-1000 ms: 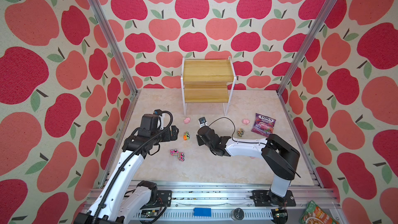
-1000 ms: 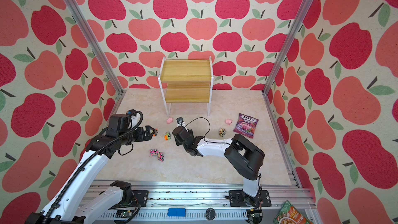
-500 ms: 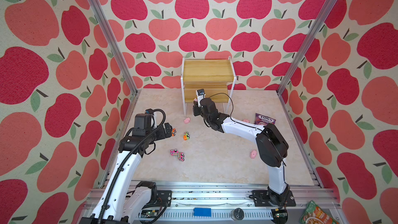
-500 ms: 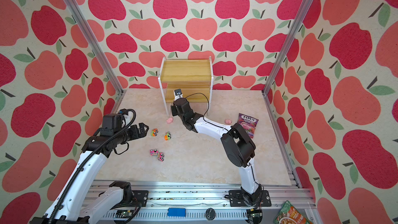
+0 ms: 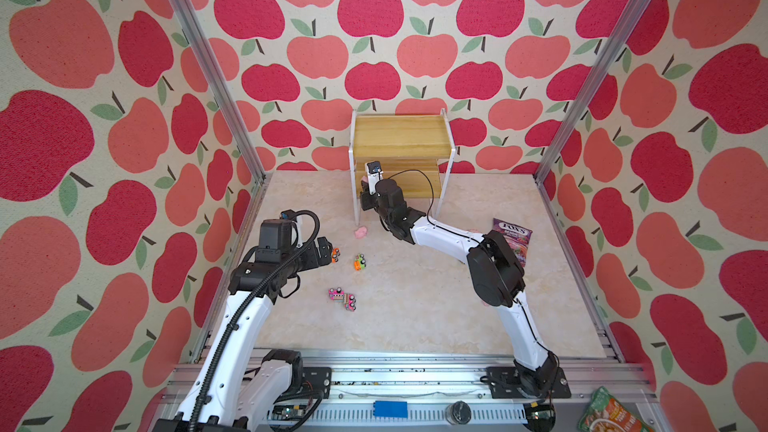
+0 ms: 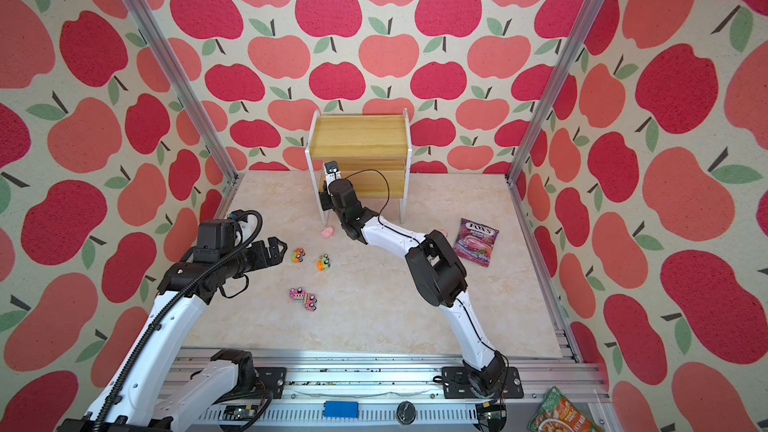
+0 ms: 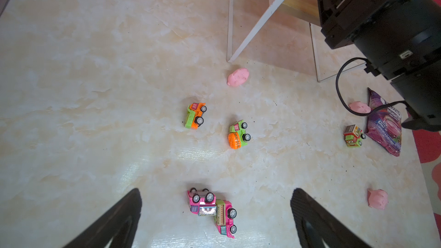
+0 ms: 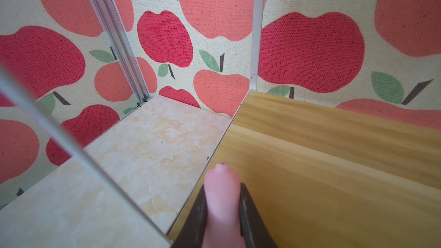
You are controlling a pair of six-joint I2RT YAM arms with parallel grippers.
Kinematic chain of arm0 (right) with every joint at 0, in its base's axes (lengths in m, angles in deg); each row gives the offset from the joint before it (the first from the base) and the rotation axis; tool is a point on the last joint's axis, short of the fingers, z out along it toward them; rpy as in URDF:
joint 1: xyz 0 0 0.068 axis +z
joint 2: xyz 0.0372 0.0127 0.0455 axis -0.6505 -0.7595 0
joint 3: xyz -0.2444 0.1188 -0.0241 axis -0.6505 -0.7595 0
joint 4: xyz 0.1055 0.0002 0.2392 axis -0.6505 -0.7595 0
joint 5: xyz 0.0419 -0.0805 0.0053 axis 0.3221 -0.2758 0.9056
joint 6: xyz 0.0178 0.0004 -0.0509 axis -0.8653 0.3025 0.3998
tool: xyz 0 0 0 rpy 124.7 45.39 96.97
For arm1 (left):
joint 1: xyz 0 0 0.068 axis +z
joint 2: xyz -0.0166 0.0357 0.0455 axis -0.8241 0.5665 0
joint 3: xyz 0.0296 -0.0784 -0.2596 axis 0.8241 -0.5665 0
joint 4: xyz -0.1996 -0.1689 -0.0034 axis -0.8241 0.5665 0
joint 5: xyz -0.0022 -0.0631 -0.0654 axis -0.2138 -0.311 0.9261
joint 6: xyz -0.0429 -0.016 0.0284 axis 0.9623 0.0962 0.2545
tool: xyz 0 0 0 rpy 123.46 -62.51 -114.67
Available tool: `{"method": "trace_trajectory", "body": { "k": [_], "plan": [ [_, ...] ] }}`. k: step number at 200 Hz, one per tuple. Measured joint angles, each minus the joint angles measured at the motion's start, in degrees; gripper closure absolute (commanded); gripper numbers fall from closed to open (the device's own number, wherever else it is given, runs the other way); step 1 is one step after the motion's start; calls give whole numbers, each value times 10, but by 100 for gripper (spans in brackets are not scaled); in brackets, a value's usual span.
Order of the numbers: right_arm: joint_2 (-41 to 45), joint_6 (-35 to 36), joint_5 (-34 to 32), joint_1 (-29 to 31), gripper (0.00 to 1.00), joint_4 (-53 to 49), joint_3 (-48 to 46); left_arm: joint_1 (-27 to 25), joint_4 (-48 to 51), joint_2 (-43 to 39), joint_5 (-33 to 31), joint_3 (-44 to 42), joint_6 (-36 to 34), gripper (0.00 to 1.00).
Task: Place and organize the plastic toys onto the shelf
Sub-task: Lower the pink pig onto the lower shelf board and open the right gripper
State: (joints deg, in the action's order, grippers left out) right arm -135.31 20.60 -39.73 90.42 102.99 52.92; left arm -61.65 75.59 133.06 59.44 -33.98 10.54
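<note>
My right gripper holds the pink pig by the end of the shelf's lower board (image 5: 350, 173). Next, I should set the pig down on that board and open my right fingers.
The shelf (image 5: 401, 139) (image 6: 359, 135) stands at the back wall. My right gripper (image 8: 223, 187) is shut on a pink pig (image 8: 223, 203) and holds it over the left end of the lower board (image 8: 322, 175); in a top view it (image 5: 365, 193) sits by the shelf's front left leg. My left gripper (image 7: 216, 194) (image 5: 326, 249) hangs open above two pink trucks (image 7: 212, 208) lying together. Two orange-green trucks (image 7: 195, 115) (image 7: 238, 134), a green truck (image 7: 353, 136) and three pigs (image 7: 238, 77) (image 7: 359, 107) (image 7: 377, 199) lie on the floor.
A purple candy bag (image 5: 513, 238) (image 7: 384, 125) lies at the right beside the right arm's elbow. Apple-patterned walls and aluminium posts (image 5: 582, 89) close in the floor. A snack packet (image 5: 611, 413) lies outside the front rail.
My right gripper has carried the pig from the middle of the floor back to the shelf's lower tier. My left gripper has drawn back a little to the left, still open.
</note>
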Motion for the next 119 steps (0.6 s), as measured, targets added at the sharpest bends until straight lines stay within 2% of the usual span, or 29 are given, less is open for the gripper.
{"method": "trace_trajectory", "body": {
  "k": [57, 119],
  "plan": [
    [-43, 6, -14, 0, 76, 10, 51, -3, 0, 0, 0, 0, 0, 0],
    [-62, 6, -43, 0, 73, 9, 64, -3, 0, 0, 0, 0, 0, 0]
  ]
}}
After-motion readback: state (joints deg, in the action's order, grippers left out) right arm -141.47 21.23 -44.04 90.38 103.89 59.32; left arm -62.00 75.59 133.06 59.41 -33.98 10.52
